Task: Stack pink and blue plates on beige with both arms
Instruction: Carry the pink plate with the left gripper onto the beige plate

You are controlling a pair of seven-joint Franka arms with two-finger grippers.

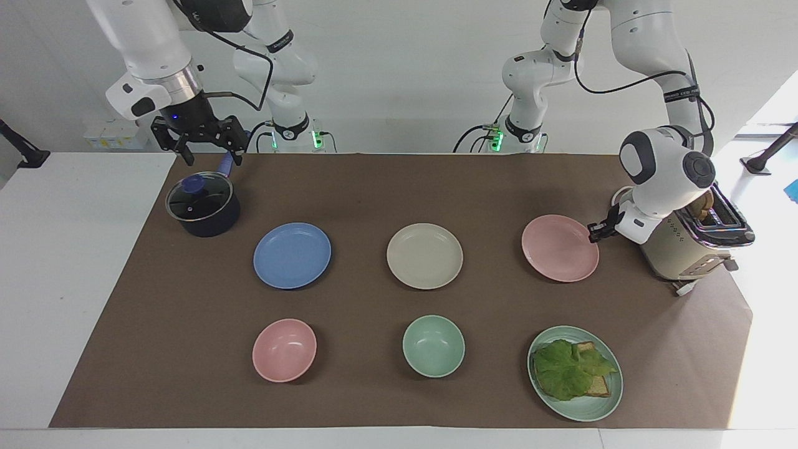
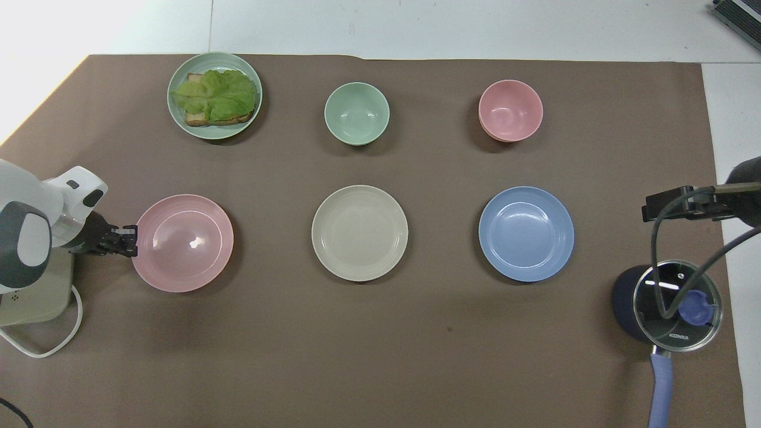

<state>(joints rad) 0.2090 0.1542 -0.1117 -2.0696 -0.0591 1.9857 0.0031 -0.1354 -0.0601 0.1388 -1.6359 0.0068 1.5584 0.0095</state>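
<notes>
The robot's left gripper should release the pink plate squarely over the middle of the beige plate (image 2: 358,232), next to the blue plate.
Three plates lie in a row across the brown cloth. The beige plate (image 1: 424,255) (image 2: 359,232) is in the middle and the blue plate (image 1: 292,255) (image 2: 526,233) lies toward the right arm's end. The pink plate (image 1: 560,247) (image 2: 182,243) is toward the left arm's end. My left gripper (image 1: 595,232) (image 2: 128,242) is shut on the pink plate's rim at the toaster side, and the plate sits slightly raised and tilted there. My right gripper (image 1: 212,159) hangs open over the pot's handle and holds nothing; that arm waits.
A dark pot with a glass lid (image 1: 202,204) (image 2: 666,303) stands at the right arm's end, a toaster (image 1: 686,246) at the left arm's end. Farther from the robots lie a pink bowl (image 1: 284,350), a green bowl (image 1: 433,345) and a green plate with lettuce on toast (image 1: 575,373).
</notes>
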